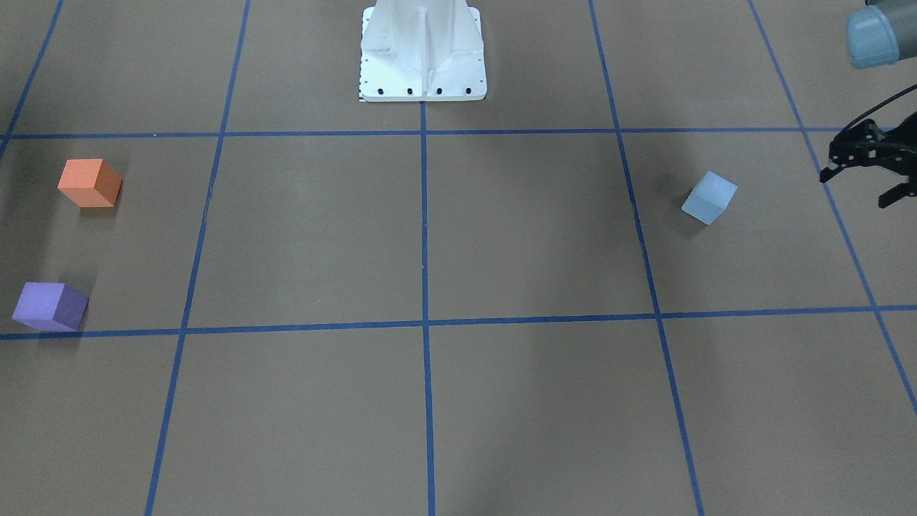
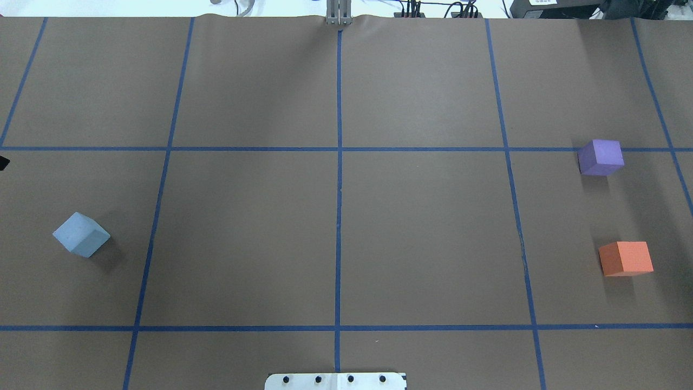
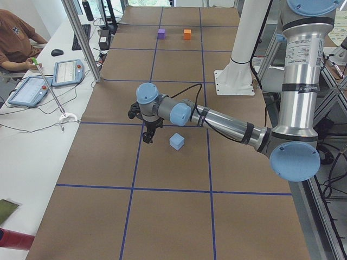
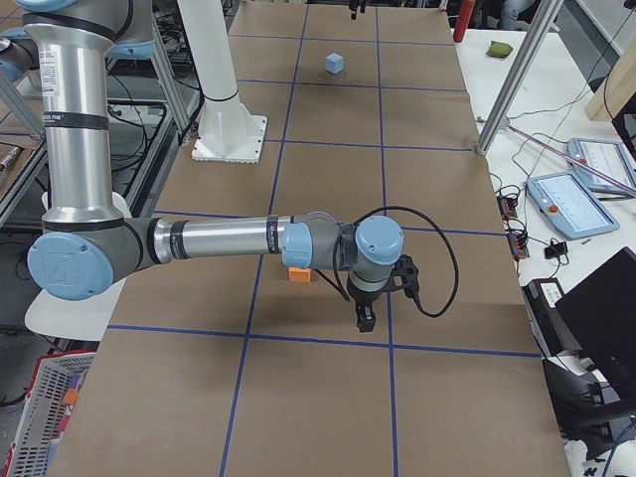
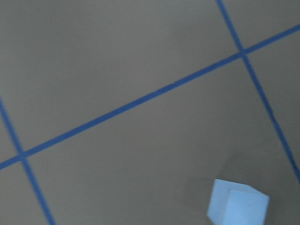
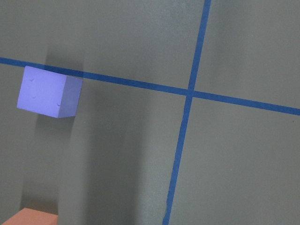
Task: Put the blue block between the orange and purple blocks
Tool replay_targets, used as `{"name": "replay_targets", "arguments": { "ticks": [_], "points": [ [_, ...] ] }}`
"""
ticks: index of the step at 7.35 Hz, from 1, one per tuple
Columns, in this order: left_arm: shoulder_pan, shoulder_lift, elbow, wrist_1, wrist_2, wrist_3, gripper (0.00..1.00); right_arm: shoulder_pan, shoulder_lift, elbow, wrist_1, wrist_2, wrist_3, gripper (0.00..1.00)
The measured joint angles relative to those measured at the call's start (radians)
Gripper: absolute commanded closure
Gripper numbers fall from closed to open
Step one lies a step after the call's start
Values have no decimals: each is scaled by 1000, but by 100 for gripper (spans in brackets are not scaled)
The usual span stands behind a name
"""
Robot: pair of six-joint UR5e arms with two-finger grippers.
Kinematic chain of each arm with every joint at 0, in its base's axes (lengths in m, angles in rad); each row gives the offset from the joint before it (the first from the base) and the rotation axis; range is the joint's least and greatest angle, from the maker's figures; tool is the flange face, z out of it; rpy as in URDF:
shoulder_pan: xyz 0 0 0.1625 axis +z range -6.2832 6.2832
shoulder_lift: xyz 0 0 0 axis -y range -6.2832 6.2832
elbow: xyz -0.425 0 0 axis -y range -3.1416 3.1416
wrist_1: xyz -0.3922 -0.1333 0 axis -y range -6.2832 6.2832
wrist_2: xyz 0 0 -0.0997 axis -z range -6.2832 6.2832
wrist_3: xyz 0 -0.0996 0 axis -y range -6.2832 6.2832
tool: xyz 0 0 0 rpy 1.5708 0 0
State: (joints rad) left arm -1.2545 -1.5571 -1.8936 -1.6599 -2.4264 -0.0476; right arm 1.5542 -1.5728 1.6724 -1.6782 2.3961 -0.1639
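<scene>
The light blue block is next for my left gripper, which should go to it and close on the block's end [image 1: 720, 183] [image 5: 244, 212] facing away from the orange block.
The light blue block [image 1: 709, 197] sits tilted on the brown table on my left side; it also shows in the overhead view [image 2: 81, 234] and the left wrist view [image 5: 236, 204]. My left gripper [image 1: 857, 190] hovers open and empty beside it, a short way off. The orange block [image 2: 626, 258] and the purple block [image 2: 600, 157] stand apart on the far right side, with a gap between them. My right gripper [image 4: 365, 318] hangs near the orange block [image 4: 300, 274]; I cannot tell whether it is open or shut.
The white robot base plate [image 1: 423, 50] stands at the table's near middle edge. Blue tape lines [image 2: 339, 189] grid the brown table. An operator [image 3: 16, 38] and tablets [image 3: 65, 72] are at a side desk beyond the table's far edge.
</scene>
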Motion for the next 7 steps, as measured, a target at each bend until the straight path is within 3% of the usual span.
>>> {"name": "replay_targets", "arguments": {
  "ticks": [2, 4, 7],
  "points": [
    [70, 88, -18, -183, 34, -165, 0, -3, 0, -1, 0, 0, 0, 0],
    [229, 137, -16, -363, 161, -380, 0, -4, 0, -2, 0, 0, 0, 0],
    [378, 143, 13, -416, 274, -462, 0, -5, -3, -2, 0, 0, 0, 0]
  ]
}}
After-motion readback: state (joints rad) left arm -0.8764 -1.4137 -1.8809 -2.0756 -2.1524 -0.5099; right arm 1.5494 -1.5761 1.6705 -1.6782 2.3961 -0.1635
